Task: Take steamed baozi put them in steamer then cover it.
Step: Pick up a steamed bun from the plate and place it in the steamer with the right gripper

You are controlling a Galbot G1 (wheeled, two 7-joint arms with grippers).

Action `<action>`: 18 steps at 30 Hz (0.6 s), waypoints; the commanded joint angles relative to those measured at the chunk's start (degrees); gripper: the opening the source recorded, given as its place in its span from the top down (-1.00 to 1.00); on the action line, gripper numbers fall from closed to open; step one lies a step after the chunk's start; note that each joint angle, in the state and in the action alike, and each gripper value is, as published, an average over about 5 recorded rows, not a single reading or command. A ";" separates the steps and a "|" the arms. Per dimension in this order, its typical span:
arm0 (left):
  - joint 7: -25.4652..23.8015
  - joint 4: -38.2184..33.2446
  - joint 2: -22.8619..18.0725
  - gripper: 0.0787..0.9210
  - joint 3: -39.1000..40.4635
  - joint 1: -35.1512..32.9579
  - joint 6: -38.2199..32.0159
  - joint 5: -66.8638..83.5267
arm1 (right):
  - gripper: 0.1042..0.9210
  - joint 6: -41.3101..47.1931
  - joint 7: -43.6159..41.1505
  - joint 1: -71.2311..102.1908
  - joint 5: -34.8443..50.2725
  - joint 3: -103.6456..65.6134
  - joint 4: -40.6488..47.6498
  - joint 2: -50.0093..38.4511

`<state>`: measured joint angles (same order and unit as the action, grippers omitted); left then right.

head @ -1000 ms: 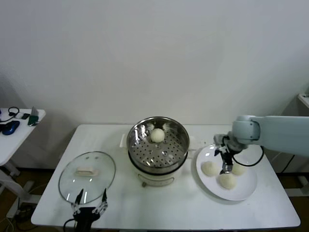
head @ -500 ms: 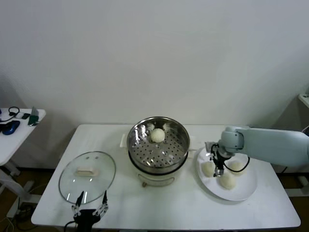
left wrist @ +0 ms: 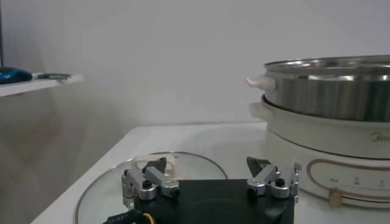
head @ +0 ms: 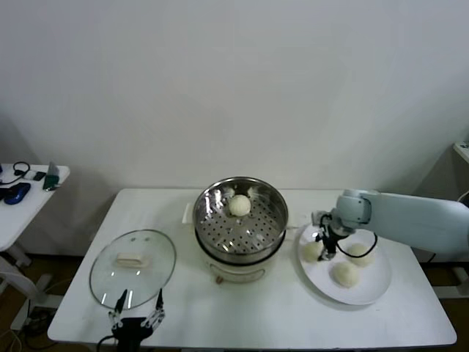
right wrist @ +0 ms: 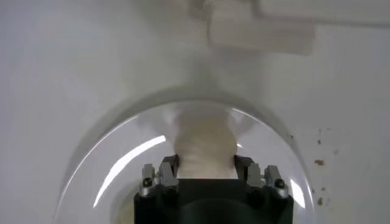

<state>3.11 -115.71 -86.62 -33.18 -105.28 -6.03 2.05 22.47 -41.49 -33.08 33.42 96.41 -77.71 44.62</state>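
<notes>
Next, the right gripper sets the baozi on the steamer's bottom, between the other baozi (head: pixel 212 218) and the glass lid.
My right gripper (head: pixel 323 247) is down on the white plate (head: pixel 370 293) and shut on the left-hand steamed baozi (head: pixel 311 252). In the right wrist view that cream bun (right wrist: pixel 205 143) sits squeezed between the jaws of the right gripper (right wrist: pixel 206 165). Two more baozi (head: pixel 359 254) (head: pixel 345 273) lie on the plate beside it. Another baozi (head: pixel 239 205) rests on the perforated floor of the steamer (head: pixel 256 231), a steel basket on a white pot base. My left gripper (head: pixel 135 312) waits open at the table's front edge, next to the glass lid (head: pixel 133 258).
The glass lid (left wrist: pixel 103 192) lies flat on the table, left of the steamer (left wrist: pixel 329 91). At the far left stands a small side table (head: pixel 29 187) with a few items on it. The white table's front edge (head: pixel 256 341) runs close to the plate.
My right gripper slid left across the plate to the left-hand baozi and shut on it. The left arm has not moved.
</notes>
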 commanded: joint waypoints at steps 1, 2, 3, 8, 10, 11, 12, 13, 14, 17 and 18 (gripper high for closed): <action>0.03 -0.21 0.16 -0.77 0.32 -0.01 -0.16 -0.34 | -0.24 -5.49 -8.48 -27.31 4.86 10.88 -2.59 -2.24; 0.02 -0.21 0.22 -0.77 0.39 0.04 -0.16 -0.36 | -0.24 -5.87 -9.55 -30.56 6.25 11.45 -2.38 -1.62; 0.02 -0.24 0.29 -0.77 0.46 0.09 -0.15 -0.37 | -0.24 -6.10 -10.41 -33.27 7.88 11.74 -2.29 -0.83; 0.02 -0.25 0.51 -0.77 0.70 0.48 -0.08 -0.31 | -0.24 -3.75 -10.28 -39.60 17.95 8.70 -5.79 5.45; 0.03 -0.19 0.51 -0.77 0.80 0.63 -0.04 -0.20 | -0.25 -1.63 -8.41 -38.92 21.51 5.93 -8.50 7.97; 0.03 -0.17 0.52 -0.77 0.84 0.68 -0.03 -0.11 | -0.25 -0.31 -7.06 -38.00 23.12 4.20 -10.03 9.57; 0.03 -0.17 0.55 -0.77 0.85 0.70 -0.02 -0.01 | -0.24 1.06 -5.65 -36.94 24.64 2.70 -11.44 11.14; 0.03 -0.18 0.58 -0.77 0.85 0.68 -0.04 0.08 | -0.24 2.31 -4.42 -35.68 25.80 1.40 -12.55 12.67; 0.04 -0.18 0.63 -0.77 0.81 0.64 -0.06 0.23 | -0.24 3.54 -3.04 -34.00 26.69 0.01 -13.54 14.56; 0.08 -0.09 0.81 -0.77 0.60 0.46 -0.22 0.69 | -0.24 5.41 -0.19 -28.86 26.98 -1.48 -13.87 19.99; 0.11 -0.03 0.87 -0.77 0.53 0.39 -0.29 0.83 | -0.24 5.64 0.48 -26.98 26.48 -1.47 -13.25 21.91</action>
<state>3.15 -115.89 -85.98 -32.44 -104.72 -6.17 2.31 23.38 -45.65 -60.62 51.06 99.43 -85.95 54.09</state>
